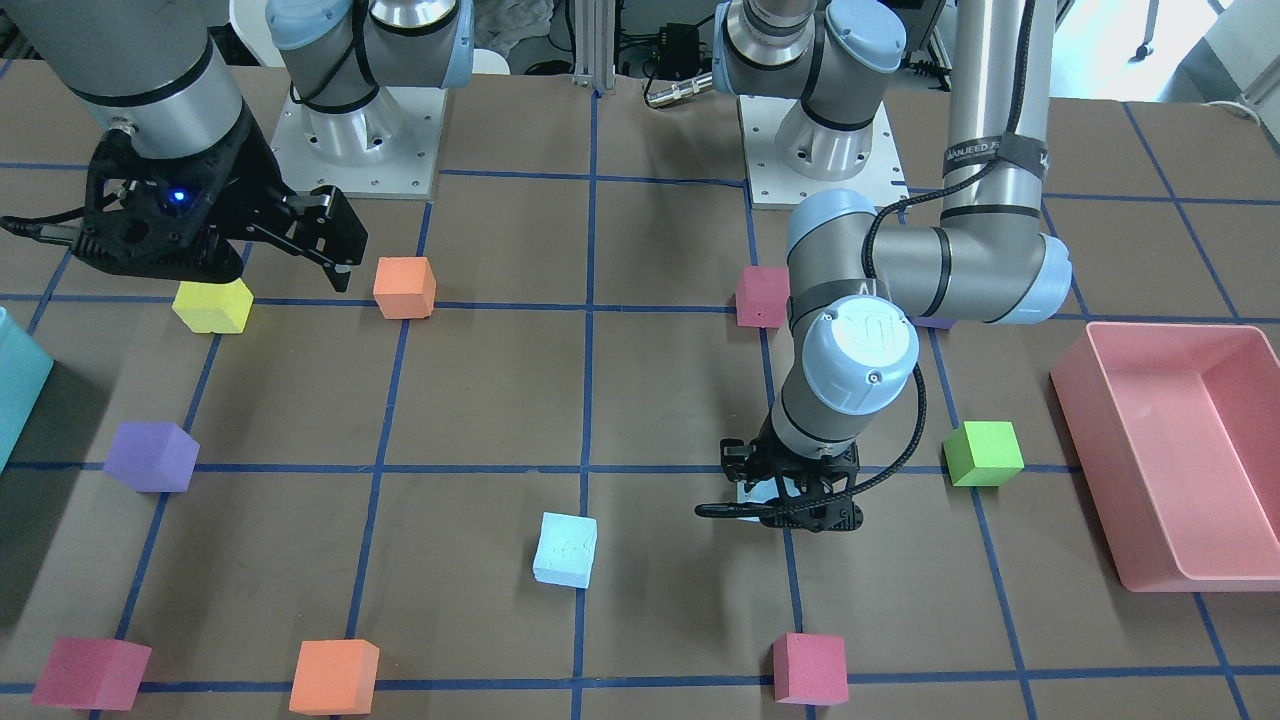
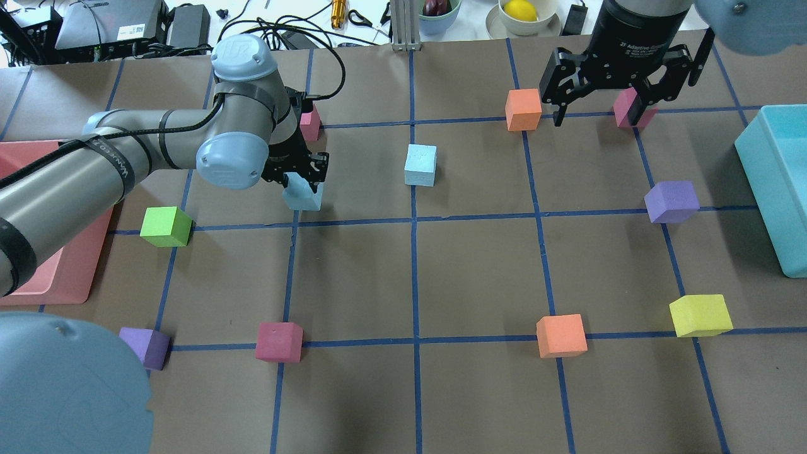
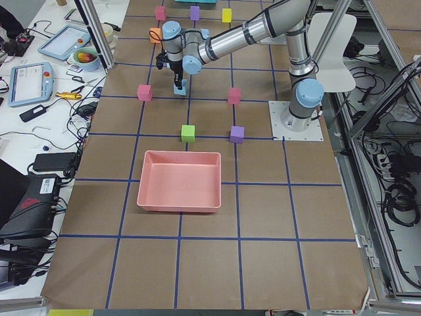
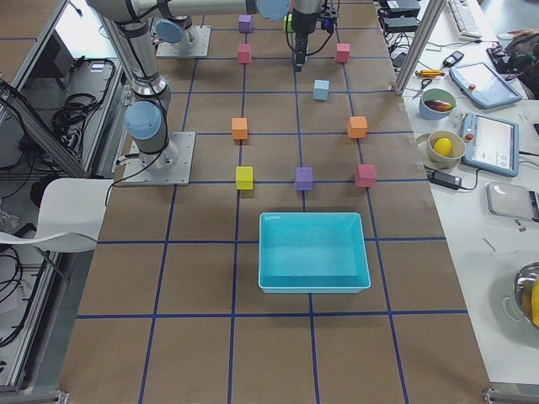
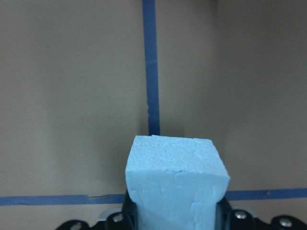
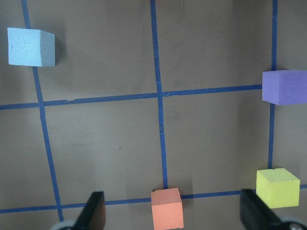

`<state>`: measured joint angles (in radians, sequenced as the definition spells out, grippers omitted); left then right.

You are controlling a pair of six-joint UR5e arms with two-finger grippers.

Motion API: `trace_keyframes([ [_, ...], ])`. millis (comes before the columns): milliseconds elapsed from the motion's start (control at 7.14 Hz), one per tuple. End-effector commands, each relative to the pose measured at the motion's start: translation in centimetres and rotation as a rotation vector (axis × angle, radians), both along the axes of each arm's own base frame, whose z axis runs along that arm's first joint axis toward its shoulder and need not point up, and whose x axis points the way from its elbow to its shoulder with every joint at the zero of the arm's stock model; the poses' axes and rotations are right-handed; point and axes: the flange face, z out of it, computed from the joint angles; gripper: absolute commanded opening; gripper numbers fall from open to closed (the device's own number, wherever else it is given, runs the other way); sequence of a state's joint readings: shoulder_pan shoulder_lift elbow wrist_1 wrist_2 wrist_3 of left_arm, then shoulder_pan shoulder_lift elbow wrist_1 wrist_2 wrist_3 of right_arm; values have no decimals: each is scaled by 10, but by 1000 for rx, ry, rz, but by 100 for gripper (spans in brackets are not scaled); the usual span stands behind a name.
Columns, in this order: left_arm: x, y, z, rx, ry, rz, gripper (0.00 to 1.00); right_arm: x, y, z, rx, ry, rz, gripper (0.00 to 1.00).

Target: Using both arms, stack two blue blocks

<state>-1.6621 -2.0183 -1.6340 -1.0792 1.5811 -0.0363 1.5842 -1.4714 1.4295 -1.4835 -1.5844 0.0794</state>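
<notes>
The robot's left gripper needs to release its pale blue block on top of the other pale blue block (image 1: 566,541).
My left gripper (image 2: 302,184) is shut on one pale blue block (image 2: 303,198). The left wrist view shows this block (image 5: 175,184) clamped between the fingers, low over a blue tape line. The front view shows the left gripper (image 1: 785,505) pointing straight down. The other pale blue block (image 2: 420,165) sits alone on the table to the left of it in the front view (image 1: 565,549), and shows in the right wrist view (image 6: 31,46) too. My right gripper (image 2: 600,115) is open and empty, high above the far right of the table.
An orange cube (image 2: 523,109) and a yellow cube (image 2: 630,107) lie under the right gripper. A pink cube (image 2: 309,123) lies just behind the left gripper and a green cube (image 2: 166,226) to its left. A pink bin (image 1: 1170,450) and a teal bin (image 2: 778,189) stand at the table's ends.
</notes>
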Motion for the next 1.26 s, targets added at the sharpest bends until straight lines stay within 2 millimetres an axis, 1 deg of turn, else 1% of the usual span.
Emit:
trace_keyframes([
  [0,-63,-13,46,-59,28,27,39,1,1,0,1,-6,0,100],
  [140,-93,-11,52,-80,55,8,40,0,1,0,2,-1,0,100],
  [420,-137,-20,55,-120,82,46,41,1,1,0,2,2,2,100],
  [560,-160,-31,52,-130,95,61,41,1,1,0,2,3,2,100],
  [700,-178,-40,48,-139,102,49,41,1,1,0,2,5,2,100],
  [840,-195,-42,37,-135,94,27,43,1,1,0,4,5,3,100],
  [980,-198,-43,36,-128,90,21,44,1,1,0,4,5,2,100],
  [1120,-198,-43,35,-120,85,13,44,0,1,-1,5,6,2,100],
])
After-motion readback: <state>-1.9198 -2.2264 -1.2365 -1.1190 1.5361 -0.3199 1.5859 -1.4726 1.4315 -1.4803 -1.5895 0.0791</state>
